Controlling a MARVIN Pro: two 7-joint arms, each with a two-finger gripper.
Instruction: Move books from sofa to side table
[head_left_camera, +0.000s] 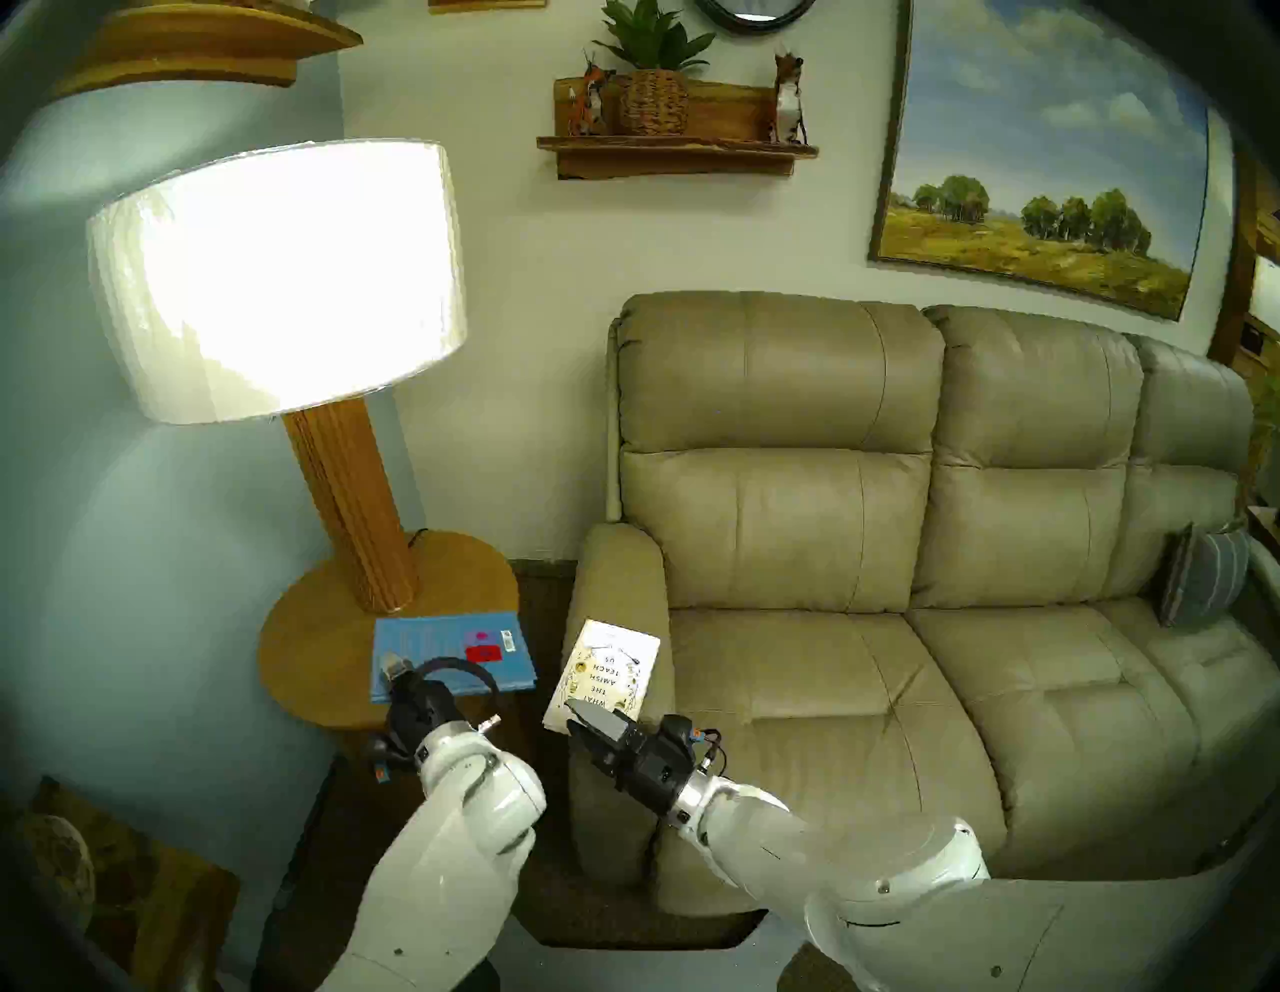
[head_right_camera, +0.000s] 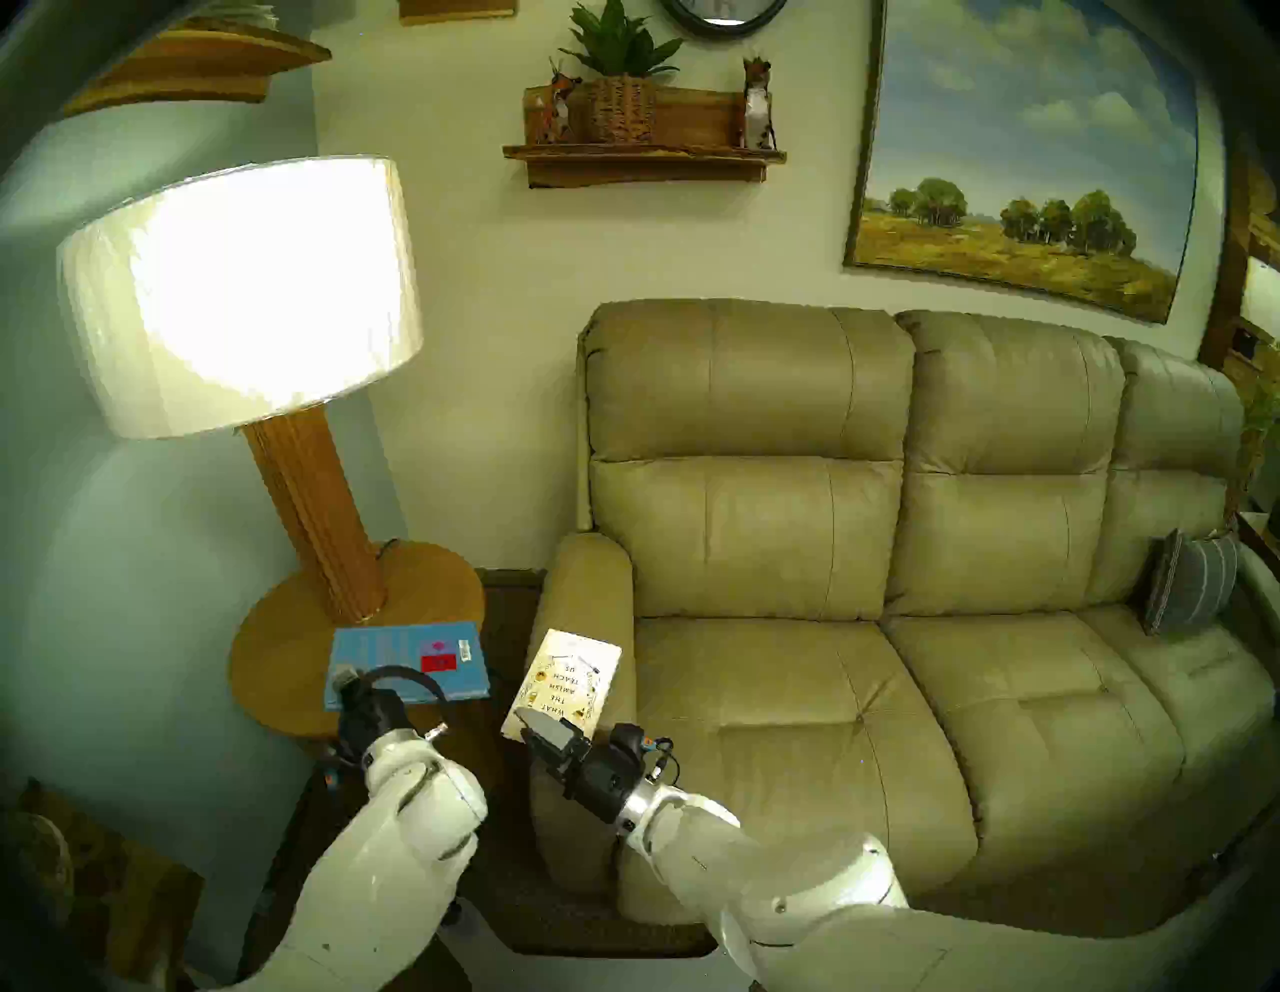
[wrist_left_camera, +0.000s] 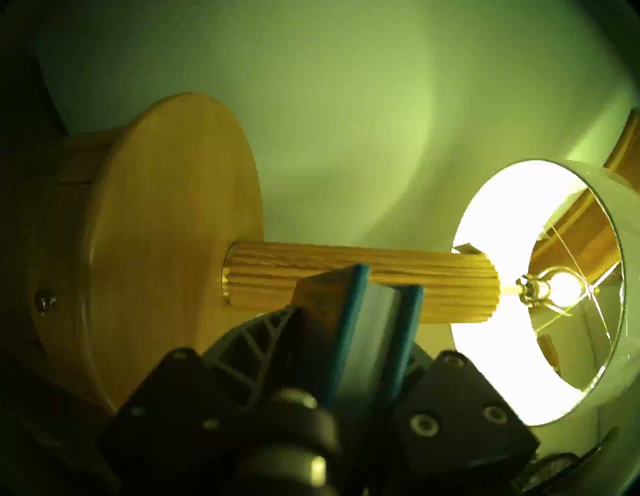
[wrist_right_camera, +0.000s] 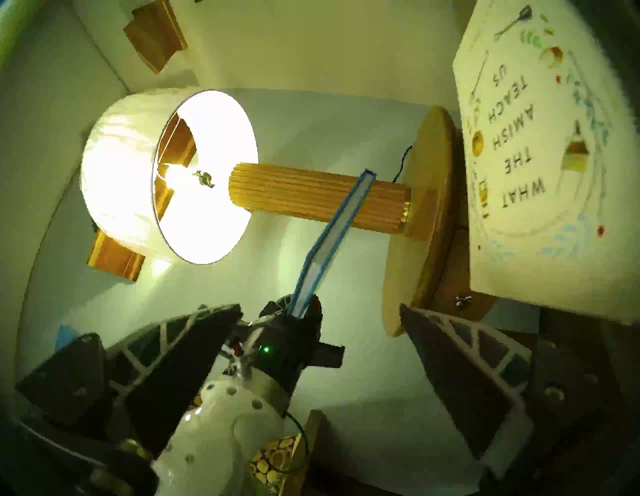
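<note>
The robot's left gripper will release the light-blue book on the round wooden side table (head_left_camera: 409, 646) (wrist_left_camera: 157, 314) in front of the lamp's post.
The light-blue book (head_left_camera: 450, 648) with red and pink stickers is clamped at its near left corner by my left gripper (head_left_camera: 395, 666), just above the round wooden side table (head_left_camera: 312, 644). In the right wrist view the light-blue book (wrist_right_camera: 332, 228) shows edge-on and tilted, apart from the table top (wrist_right_camera: 422, 225). The cream book (head_left_camera: 602, 675) lies on the left armrest of the tan sofa (head_left_camera: 831, 554) and overhangs it on the table side. My right gripper (head_left_camera: 575, 710) is open at that book's near edge, its fingers (wrist_right_camera: 194, 346) spread wide, with the cream book (wrist_right_camera: 540, 156) beyond the right finger.
A lit lamp (head_left_camera: 277, 277) with a fluted wooden post (head_left_camera: 353, 512) stands on the back of the side table. A narrow dark gap (head_left_camera: 544, 603) separates table and sofa. A grey striped cushion (head_left_camera: 1202, 582) sits at the sofa's far right. A wall shelf (head_left_camera: 675, 149) hangs above.
</note>
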